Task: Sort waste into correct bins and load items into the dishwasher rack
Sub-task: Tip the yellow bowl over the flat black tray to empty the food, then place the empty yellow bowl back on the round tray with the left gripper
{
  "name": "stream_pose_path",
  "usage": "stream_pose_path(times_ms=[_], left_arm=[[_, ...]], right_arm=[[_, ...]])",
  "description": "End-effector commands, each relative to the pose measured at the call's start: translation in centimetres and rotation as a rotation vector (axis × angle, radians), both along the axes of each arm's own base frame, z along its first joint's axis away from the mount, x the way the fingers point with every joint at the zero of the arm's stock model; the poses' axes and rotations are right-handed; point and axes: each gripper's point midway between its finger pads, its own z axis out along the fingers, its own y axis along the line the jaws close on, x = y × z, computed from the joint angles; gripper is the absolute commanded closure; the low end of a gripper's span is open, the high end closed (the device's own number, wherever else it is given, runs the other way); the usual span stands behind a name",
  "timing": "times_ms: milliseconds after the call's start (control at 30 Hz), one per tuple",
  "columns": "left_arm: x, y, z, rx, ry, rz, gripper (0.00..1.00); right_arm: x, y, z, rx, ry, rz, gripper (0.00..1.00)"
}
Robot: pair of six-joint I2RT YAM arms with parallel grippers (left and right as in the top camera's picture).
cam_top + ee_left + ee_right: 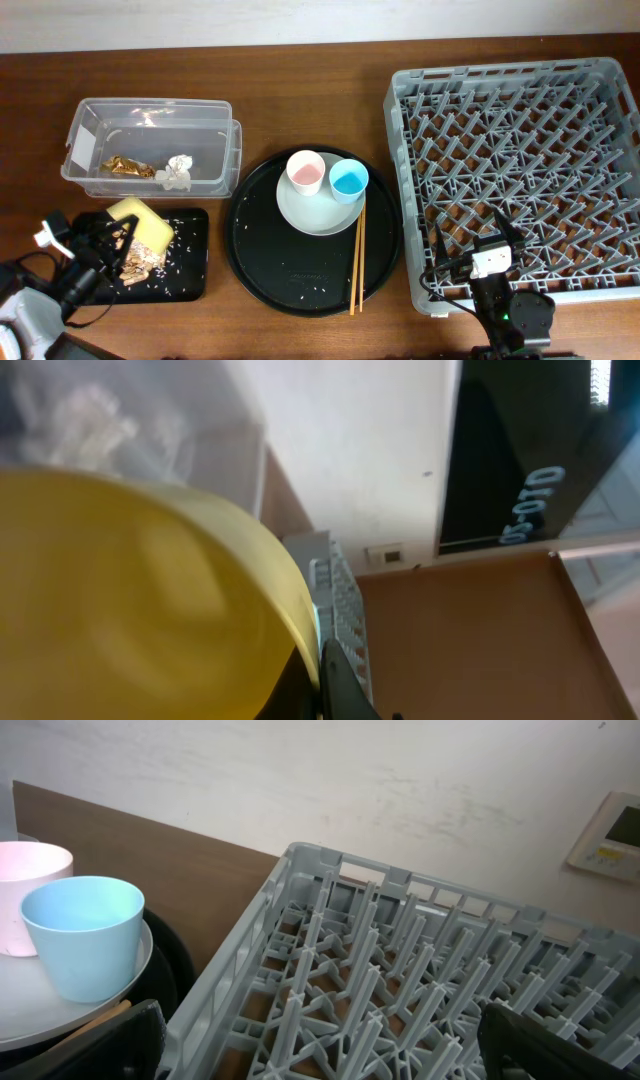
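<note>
Next, my left gripper lets go of the yellow bowl on the round black tray [289, 254], just in front of the plate. The bowl is now tilted over the shallow black tray.
My left gripper [118, 248] is shut on the rim of the yellow bowl [140, 215] and holds it tilted over the shallow black tray [195, 290]. Beige food scraps and rice [150, 258] lie in that tray. In the left wrist view the bowl [130, 600] fills the left side. The clear box [230, 150] holds the gold wrapper [128, 166] and the white tissue [175, 172]. The plate [315, 215] carries the pink cup [305, 172] and the blue cup [349, 180]. The chopsticks [357, 255] lie beside it. My right gripper [472, 240] is open and empty over the front left corner of the dishwasher rack [520, 150].
The plate, cups and chopsticks sit on a large round black tray [270, 270] between the bins and the rack. The right wrist view shows the blue cup [85, 935], the pink cup [30, 895] and the rack's pegs [400, 970]. A white wall lies behind the table.
</note>
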Motion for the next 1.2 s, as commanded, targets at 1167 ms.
stream_pose_path(times_ms=[1167], left_arm=[[-3.3,-28.1,-12.3,1.209,0.549,-0.758,1.00]], right_arm=[[0.0,-0.1,-0.3,0.008,0.003,-0.002,0.02]])
